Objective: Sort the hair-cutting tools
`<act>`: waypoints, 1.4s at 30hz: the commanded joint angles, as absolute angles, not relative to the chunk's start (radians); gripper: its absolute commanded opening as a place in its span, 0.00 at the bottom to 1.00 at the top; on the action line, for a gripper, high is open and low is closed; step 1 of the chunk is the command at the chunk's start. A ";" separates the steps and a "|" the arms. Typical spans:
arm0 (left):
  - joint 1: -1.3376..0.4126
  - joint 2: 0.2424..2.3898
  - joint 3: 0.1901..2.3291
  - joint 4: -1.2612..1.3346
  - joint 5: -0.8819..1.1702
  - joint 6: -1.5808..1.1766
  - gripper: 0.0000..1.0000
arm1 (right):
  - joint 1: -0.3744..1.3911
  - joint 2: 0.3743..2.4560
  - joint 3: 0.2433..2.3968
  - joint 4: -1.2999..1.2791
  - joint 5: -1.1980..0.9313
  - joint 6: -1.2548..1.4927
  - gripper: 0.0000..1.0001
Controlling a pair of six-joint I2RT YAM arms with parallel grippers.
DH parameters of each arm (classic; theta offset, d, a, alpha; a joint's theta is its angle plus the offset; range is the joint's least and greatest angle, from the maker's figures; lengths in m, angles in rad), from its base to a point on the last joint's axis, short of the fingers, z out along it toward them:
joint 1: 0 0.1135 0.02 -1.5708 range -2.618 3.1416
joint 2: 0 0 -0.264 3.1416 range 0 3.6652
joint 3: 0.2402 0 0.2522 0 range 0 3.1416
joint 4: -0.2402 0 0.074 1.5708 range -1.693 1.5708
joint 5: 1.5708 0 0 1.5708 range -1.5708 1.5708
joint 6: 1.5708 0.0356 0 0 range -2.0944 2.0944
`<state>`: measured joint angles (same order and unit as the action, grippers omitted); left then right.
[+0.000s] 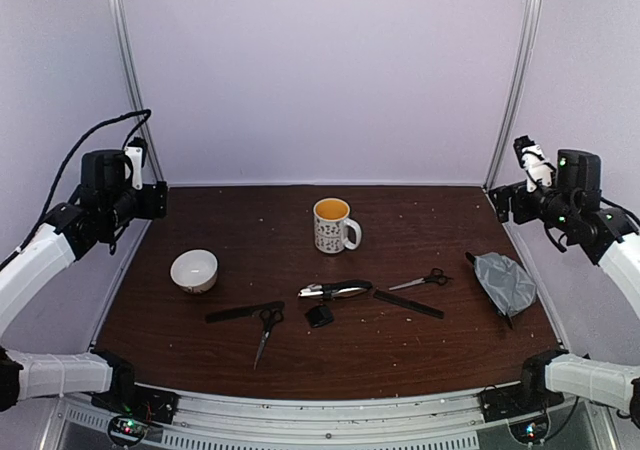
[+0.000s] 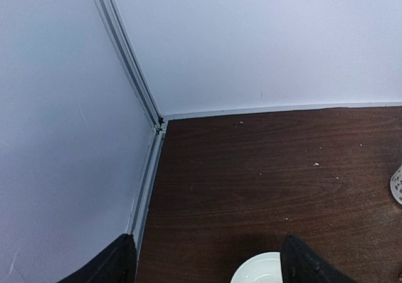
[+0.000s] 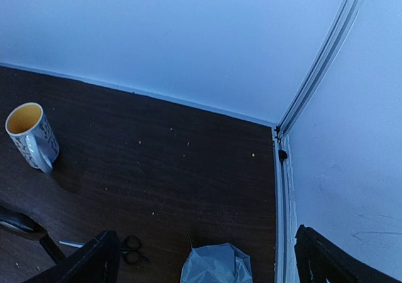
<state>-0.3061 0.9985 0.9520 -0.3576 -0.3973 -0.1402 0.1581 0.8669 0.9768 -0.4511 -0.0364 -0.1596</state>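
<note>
My right gripper goes to the grey zip pouch next. It should then grab its zipped edge [image 1: 498,302] toward the near end.
The hair-cutting tools lie mid-table. One pair of black-handled scissors [image 1: 265,328] lies left beside a flat black comb [image 1: 243,312]. The other scissors [image 1: 422,281] lie right, above the second comb [image 1: 408,304]; their handles show in the right wrist view [image 3: 130,248]. A silvery-black elongated tool [image 1: 335,290] lies at the centre with a small black block [image 1: 320,316] just below it. My left gripper [image 1: 152,201] is raised over the far left corner, open and empty [image 2: 207,267]. My right gripper [image 1: 505,203] is raised over the far right corner, open and empty [image 3: 210,264].
A patterned mug [image 1: 333,225] stands behind the tools and also shows in the right wrist view [image 3: 31,135]. A white bowl [image 1: 194,270] sits at the left, below my left gripper [image 2: 260,270]. A grey zip pouch [image 1: 503,282] lies at the right edge [image 3: 217,265]. White walls enclose the table.
</note>
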 commanded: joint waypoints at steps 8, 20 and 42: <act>-0.219 1.095 0.933 -0.157 -0.085 -0.163 0.76 | 0.191 0.861 0.748 -0.617 -0.027 -0.446 0.91; -0.235 1.163 0.963 -0.120 0.052 -0.181 0.75 | 0.352 0.993 0.552 -0.614 0.300 -0.552 0.71; -0.239 1.166 0.992 -0.114 0.094 -0.213 0.75 | 0.379 1.302 0.568 -0.410 0.663 -0.502 0.26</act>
